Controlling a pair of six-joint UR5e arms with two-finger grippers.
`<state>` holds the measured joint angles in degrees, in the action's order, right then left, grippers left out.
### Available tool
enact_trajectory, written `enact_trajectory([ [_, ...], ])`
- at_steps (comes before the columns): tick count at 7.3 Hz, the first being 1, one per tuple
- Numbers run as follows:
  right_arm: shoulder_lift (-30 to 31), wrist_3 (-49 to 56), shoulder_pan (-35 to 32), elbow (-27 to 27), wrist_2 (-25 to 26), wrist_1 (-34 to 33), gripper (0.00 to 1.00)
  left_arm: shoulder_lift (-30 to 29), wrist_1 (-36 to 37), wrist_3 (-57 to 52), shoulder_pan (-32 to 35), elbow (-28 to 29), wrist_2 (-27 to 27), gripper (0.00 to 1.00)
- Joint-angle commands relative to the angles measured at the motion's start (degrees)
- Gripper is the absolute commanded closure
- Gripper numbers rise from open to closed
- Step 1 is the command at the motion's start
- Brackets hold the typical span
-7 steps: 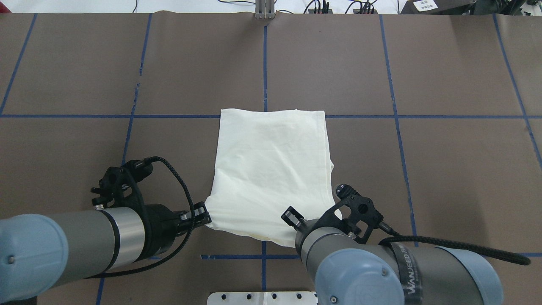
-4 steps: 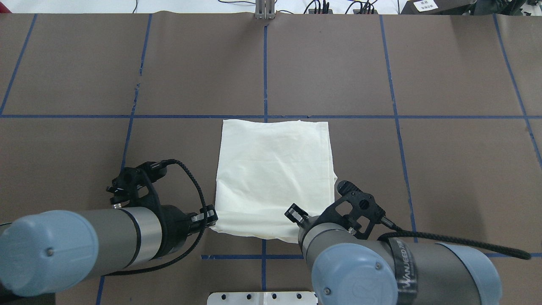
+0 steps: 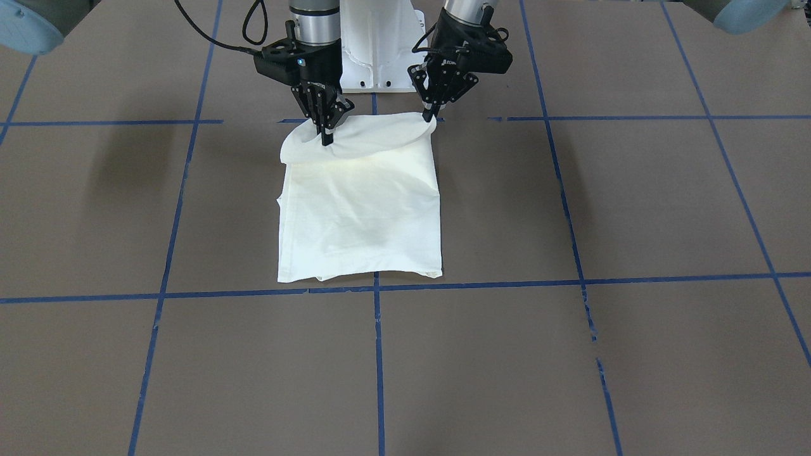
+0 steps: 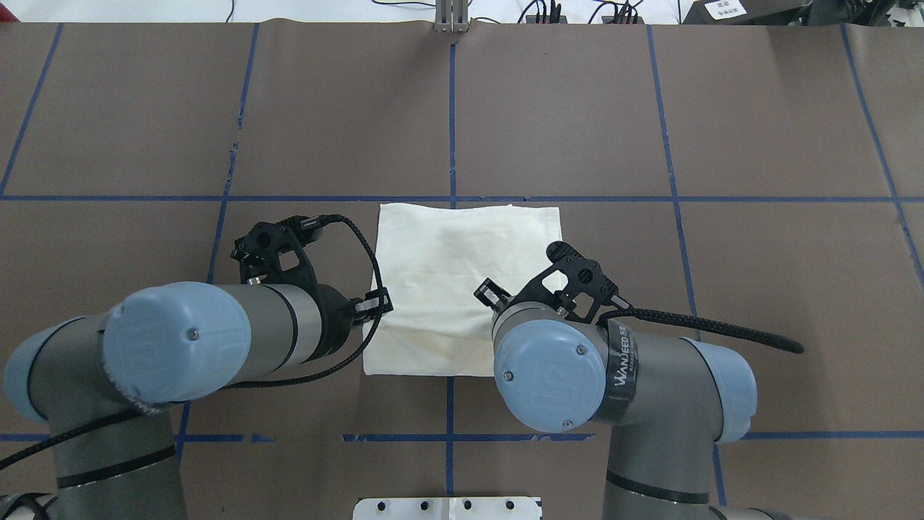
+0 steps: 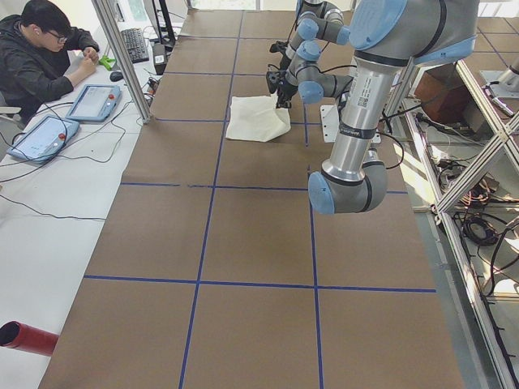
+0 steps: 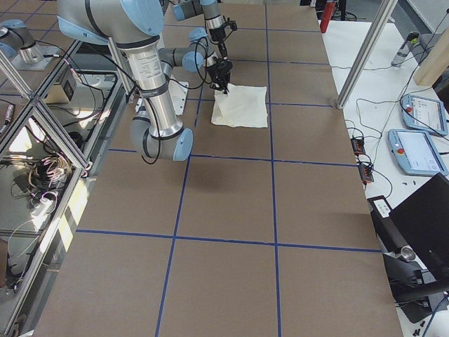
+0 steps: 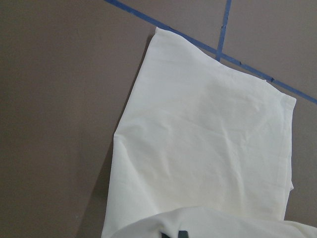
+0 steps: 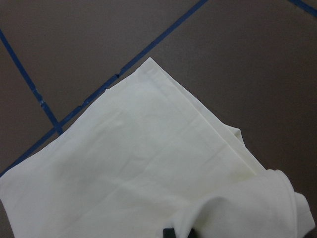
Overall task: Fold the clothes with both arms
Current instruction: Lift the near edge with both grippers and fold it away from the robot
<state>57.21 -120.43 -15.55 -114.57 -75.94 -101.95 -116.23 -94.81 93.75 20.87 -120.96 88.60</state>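
Next, I let go of the shirt's raised corner with my left gripper on the shirt's flat fabric [image 3: 427,242] [image 7: 153,70], just short of the shirt's far corner.
The clothes [image 4: 462,253] are one cream-white shirt, lying as a folded rectangle on the brown table with only plain fabric showing. Its edge nearest the robot is raised and curls over the rest [image 3: 361,136]. My left gripper [image 3: 433,114] is shut on that edge's corner, at the right in the front-facing view. My right gripper [image 3: 326,134] is shut on the same edge near its other corner. In the overhead view the left gripper [image 4: 377,303] shows at the clothes' left side, and the right one at their right side. Both wrist views show the clothes [image 7: 208,134] [image 8: 148,163] spread just ahead.
Blue tape lines [image 4: 451,108] cross the brown table cover. The white pedestal base [image 3: 380,57] stands just behind the grippers. A person [image 5: 40,57] sits at a side table with tablets [image 5: 93,101], and a metal post [image 5: 122,57] stands at that table edge.
Both arms have moved forward, away from the robot's base, carrying the clothes' near edge up and over the rest. Less of the fabric shows flat.
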Motion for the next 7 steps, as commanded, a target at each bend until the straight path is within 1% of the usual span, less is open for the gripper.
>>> enact_trajectory([
  [1, -1.0, 3.0, -3.1, 4.6, -0.3, 2.8, 1.0, -3.7, -0.6, -2.9, 4.2, 7.7, 0.0, 1.0],
  [2, -3.0, 3.2, -3.9, 7.9, -0.5, 2.9, 1.0, -5.0, -0.8, -4.5, 5.0, 11.2, -0.1, 1.0],
  [3, -4.7, 4.0, -4.9, 11.8, -0.7, 4.6, 1.0, -5.1, -2.6, -5.2, 6.0, 13.2, -0.2, 1.0],
  [4, -5.1, 5.0, -6.2, 14.7, -1.8, 7.9, 1.0, -7.0, -3.8, -6.4, 6.6, 16.3, -0.2, 1.0],
  [5, -5.1, 6.4, -7.2, 16.9, -2.3, 10.5, 1.0, -9.3, -4.1, -6.9, 7.5, 19.7, -0.2, 1.0],
  [7, -5.6, 8.6, -8.8, 19.2, -3.7, 11.1, 1.0, -10.3, -7.8, -8.9, 8.3, 24.0, -0.2, 1.0],
])
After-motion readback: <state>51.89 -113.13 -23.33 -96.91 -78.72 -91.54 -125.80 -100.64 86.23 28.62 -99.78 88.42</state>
